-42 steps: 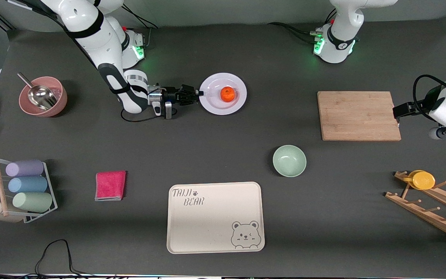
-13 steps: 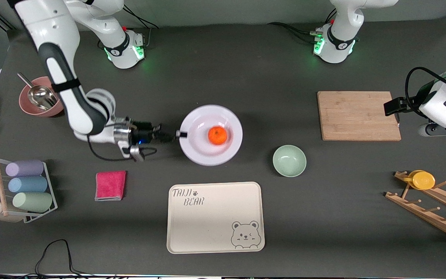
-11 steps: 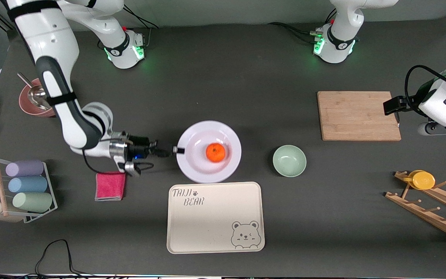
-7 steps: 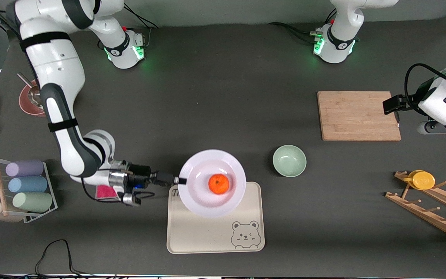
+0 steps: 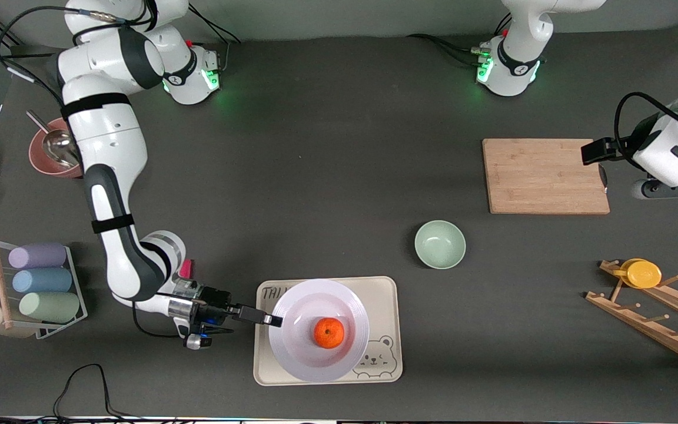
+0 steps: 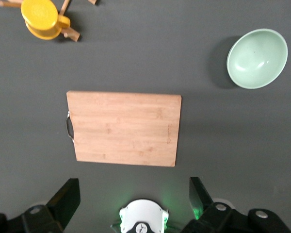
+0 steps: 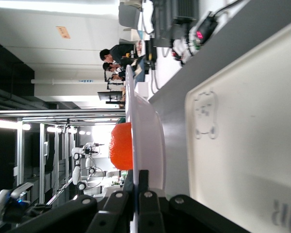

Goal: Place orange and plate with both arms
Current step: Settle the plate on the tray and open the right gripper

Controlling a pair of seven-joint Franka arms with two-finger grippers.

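My right gripper has the plate with the orange, now just above the cream bear tray. I will put it down on the middle of the cream bear tray [image 5: 323, 324] [image 7: 230, 146].
The pale lavender-white plate [image 5: 298, 344] hangs level just above the cream bear tray [image 5: 383, 294], with the orange [image 5: 328, 333] resting in its shallow centre. My right gripper [image 5: 274, 321] is shut on the plate's rim at the edge toward the right arm's end of the table. In the right wrist view the plate [image 7: 148, 141] shows edge-on, clamped between the fingers [image 7: 146, 187], the orange [image 7: 121, 145] on it and the tray [image 7: 247, 136] close beneath. My left gripper [image 6: 134, 194] waits open and empty, high over the table beside the wooden cutting board [image 6: 123, 128].
A mint-green bowl [image 5: 439, 244] sits between tray and cutting board [image 5: 545, 175]. A pink cloth [image 5: 186, 268] peeks out beside the right arm. A cup rack [image 5: 36, 288], a pink bowl with a scoop [image 5: 50, 156] and a wooden rack with a yellow cup [image 5: 642, 272] stand at the table's ends.
The right arm has carried the plate with the orange toward the front camera, from the table's middle to over the bear tray. The left arm has barely shifted.
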